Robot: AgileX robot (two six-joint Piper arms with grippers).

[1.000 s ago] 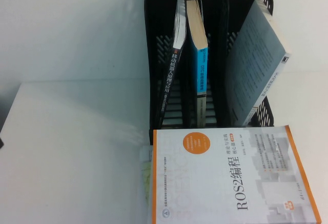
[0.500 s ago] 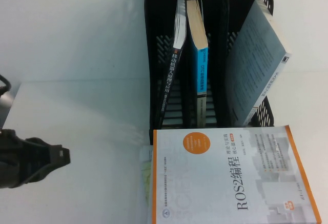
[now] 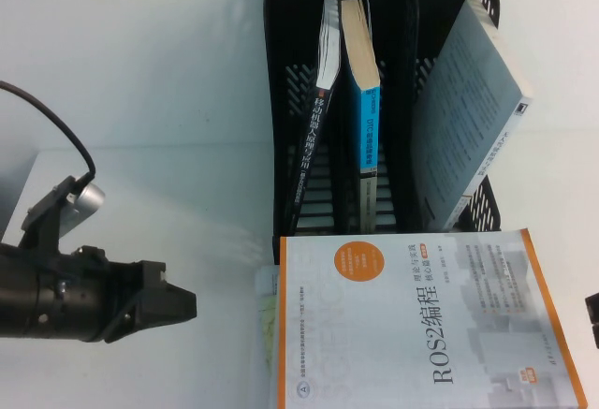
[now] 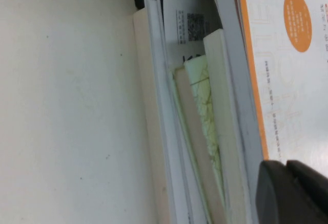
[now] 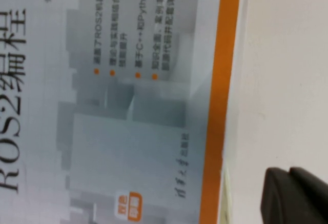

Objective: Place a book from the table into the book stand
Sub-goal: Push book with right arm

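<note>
I will next use my right gripper to push the white ROS2 book to the left by its right orange edge, so that its left edge (image 3: pixel 283 328) (image 4: pixel 259 111) sticks out past the lower books for my left gripper to grab.
A white book with an orange edge and "ROS2" on its cover (image 3: pixel 421 320) lies on top of a stack on the table, just in front of the black book stand (image 3: pixel 281 100). The stand holds a black-spined book (image 3: pixel 314 119), a blue book (image 3: pixel 367 119) and a grey book (image 3: pixel 468 119) leaning to the right. My left gripper (image 3: pixel 184 306) is shut and empty, left of the stack and apart from it; in the left wrist view (image 4: pixel 286 166) its tips are near the ROS2 cover (image 4: pixel 287 70). My right gripper (image 3: pixel 592 320) is shut at the right edge, beside the book's orange border (image 5: pixel 218 106).
Under the ROS2 book lie several other books, white ones and a pale green one (image 4: pixel 202 96), their edges sticking out on the left. The white tabletop (image 3: pixel 140 212) spreads out to the left of the stack and the stand.
My left arm has come in from the left and moved right toward the stack. My right gripper has appeared at the right edge. The books have not moved.
</note>
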